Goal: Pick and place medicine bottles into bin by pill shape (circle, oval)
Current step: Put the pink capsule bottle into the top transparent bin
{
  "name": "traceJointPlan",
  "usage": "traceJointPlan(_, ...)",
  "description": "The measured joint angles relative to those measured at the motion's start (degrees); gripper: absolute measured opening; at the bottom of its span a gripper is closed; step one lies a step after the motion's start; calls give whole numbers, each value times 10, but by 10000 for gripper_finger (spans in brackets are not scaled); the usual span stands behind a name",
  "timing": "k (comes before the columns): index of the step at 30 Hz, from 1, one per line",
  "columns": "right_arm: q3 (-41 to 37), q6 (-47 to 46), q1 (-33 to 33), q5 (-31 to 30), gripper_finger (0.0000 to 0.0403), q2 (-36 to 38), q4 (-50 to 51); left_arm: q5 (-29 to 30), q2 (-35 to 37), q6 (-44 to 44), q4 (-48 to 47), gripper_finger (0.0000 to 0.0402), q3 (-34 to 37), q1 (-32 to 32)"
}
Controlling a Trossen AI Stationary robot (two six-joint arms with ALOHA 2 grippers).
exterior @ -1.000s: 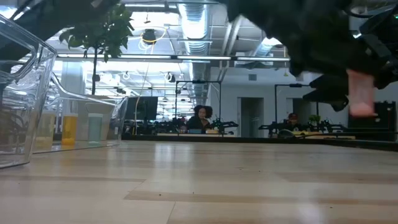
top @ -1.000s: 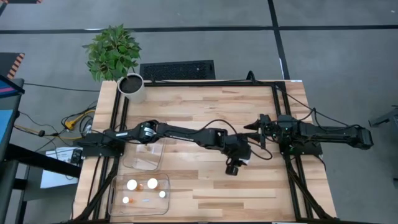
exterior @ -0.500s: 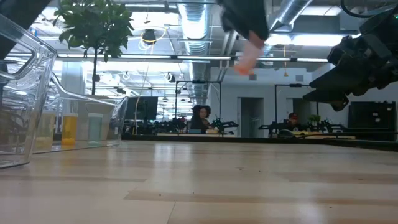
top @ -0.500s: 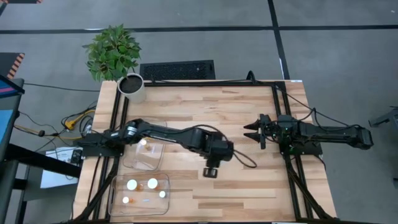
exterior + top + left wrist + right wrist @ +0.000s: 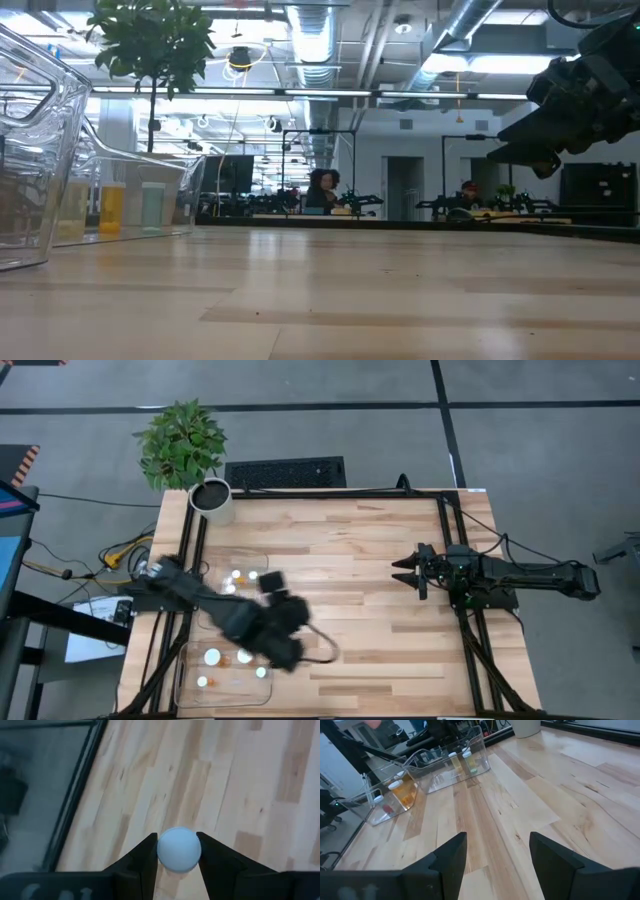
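Note:
Next, I let go of the medicine bottle with my left gripper in the far clear bin, in its bare-wood side (image 5: 252, 589), next to its bottles.
My left gripper (image 5: 288, 652) is over the table just right of the far clear bin (image 5: 186, 678) and is shut on a medicine bottle, whose round white cap (image 5: 179, 849) shows in the left wrist view. The near bin holds several white-capped bottles (image 5: 245, 656). The far clear bin (image 5: 205, 622) holds three (image 5: 237, 574). Both bins also show in the right wrist view, with amber bottles in the near one (image 5: 402, 790) and in the far one (image 5: 455, 760). My right gripper (image 5: 405, 572) is open and empty at the right of the table, off the surface. My left gripper pinches the bottle between its two fingers, one on each side of the white cap (image 5: 162, 851). The fingers come from above, pointing down. The cap faces up and hides the bottle's body. The bottle is held above the wood table.
A plant (image 5: 182, 442) in a white pot stands at the far left corner. A dark keyboard (image 5: 285, 472) lies beyond the far edge. Bare wood (image 5: 380, 650) lies between the bins and the right arm.
My left gripper has swung fast from the middle of the table toward the left edge and up, carrying the bottle, and now is beside the far bin. It has left the low view. My right arm has kept still.

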State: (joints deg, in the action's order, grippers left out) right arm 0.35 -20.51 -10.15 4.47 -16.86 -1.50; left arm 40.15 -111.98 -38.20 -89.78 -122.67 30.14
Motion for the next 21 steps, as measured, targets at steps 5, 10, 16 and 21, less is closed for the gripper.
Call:
traceJointPlan(5, 0, 0, 0, 0, 225, 0, -1, 23, 145, -189, -3, 117, 202, 48)
traceJointPlan(10, 0, -3, 0, 0, 225, 0, -1, 72, 295, -353, 58, 117, 436, 76)
traceJointPlan(16, 0, -11, 0, 0, 225, 0, -1, 91, 424, -395, 239, 117, 673, 82)
traceJointPlan(21, 0, -21, 0, 0, 225, 0, -2, 108, 450, -405, 358, 117, 798, 69)
